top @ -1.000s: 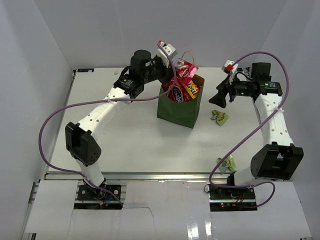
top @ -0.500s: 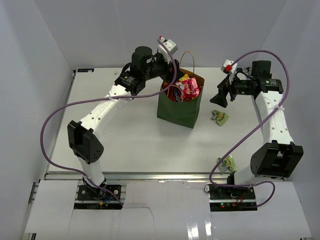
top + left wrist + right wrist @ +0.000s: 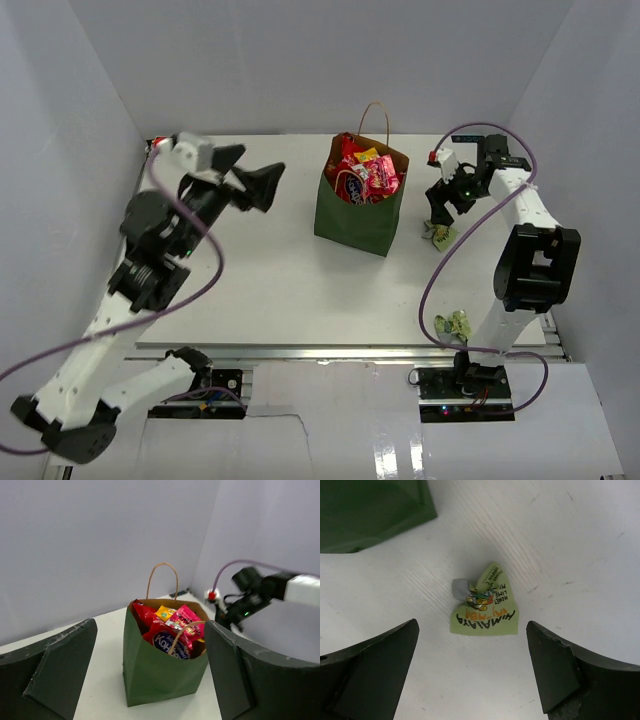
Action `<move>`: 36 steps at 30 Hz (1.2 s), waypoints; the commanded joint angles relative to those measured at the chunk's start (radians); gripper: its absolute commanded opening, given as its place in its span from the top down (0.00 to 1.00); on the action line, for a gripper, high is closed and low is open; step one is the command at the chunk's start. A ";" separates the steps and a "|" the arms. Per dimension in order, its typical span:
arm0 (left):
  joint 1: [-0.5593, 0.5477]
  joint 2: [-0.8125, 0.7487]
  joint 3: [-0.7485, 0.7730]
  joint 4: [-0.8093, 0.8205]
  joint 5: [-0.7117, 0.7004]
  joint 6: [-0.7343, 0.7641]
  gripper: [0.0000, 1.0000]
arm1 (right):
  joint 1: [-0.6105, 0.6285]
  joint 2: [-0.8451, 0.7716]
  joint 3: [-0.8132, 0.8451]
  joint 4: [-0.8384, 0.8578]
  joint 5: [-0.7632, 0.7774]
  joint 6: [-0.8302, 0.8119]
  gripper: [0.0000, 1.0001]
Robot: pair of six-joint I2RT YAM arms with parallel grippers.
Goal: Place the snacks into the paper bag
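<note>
The light-green wrapper is lying beside the dark green paper bag. My right gripper should close on the crumpled middle [image 3: 439,234] [image 3: 479,600] of it.
The dark green paper bag [image 3: 360,215] stands upright at the table's middle back, with snacks [image 3: 366,176] filling its mouth: a red chip bag [image 3: 169,641], a pink packet [image 3: 186,620] and a yellow pack [image 3: 165,613]. My left gripper [image 3: 248,172] hangs open and empty, well left of the bag and facing it. My right gripper [image 3: 441,203] points down, open, just above a light-green wrapper [image 3: 484,609] that lies flat on the table right of the bag [image 3: 370,510]. The wrapper sits ahead of the fingertips [image 3: 400,640], between their lines, untouched.
A second light-green wrapper [image 3: 455,325] lies near the right arm's base at the table's front edge. White enclosure walls close in the back and both sides. The bag's loop handles [image 3: 376,118] stick up above its rim.
My left gripper opened and dropped the pink packet into the bag, then swung far back to the left. My right gripper came down over the light-green wrapper beside the bag.
</note>
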 commanded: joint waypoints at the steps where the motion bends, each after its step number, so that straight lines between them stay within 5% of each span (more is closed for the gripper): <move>1: 0.003 -0.184 -0.212 -0.024 -0.137 -0.194 0.02 | 0.013 0.036 0.003 0.098 0.146 0.013 0.06; 6: 0.003 -0.330 -0.476 -0.078 -0.109 -0.426 0.02 | 0.021 0.154 0.071 0.021 0.137 -0.087 0.06; 16: 0.003 -0.314 -0.654 -0.109 -0.026 -0.704 0.02 | 0.021 0.296 0.080 -0.033 0.123 -0.142 0.17; 24: 0.003 -0.284 -0.678 -0.084 -0.023 -0.724 0.02 | 0.019 0.273 -0.016 0.013 0.141 -0.136 0.46; 28: 0.003 -0.277 -0.696 -0.064 -0.023 -0.742 0.02 | 0.007 0.247 -0.046 0.021 0.134 -0.122 0.71; 36: 0.003 -0.252 -0.739 -0.046 0.017 -0.756 0.02 | -0.047 0.043 0.049 -0.089 -0.071 -0.108 0.82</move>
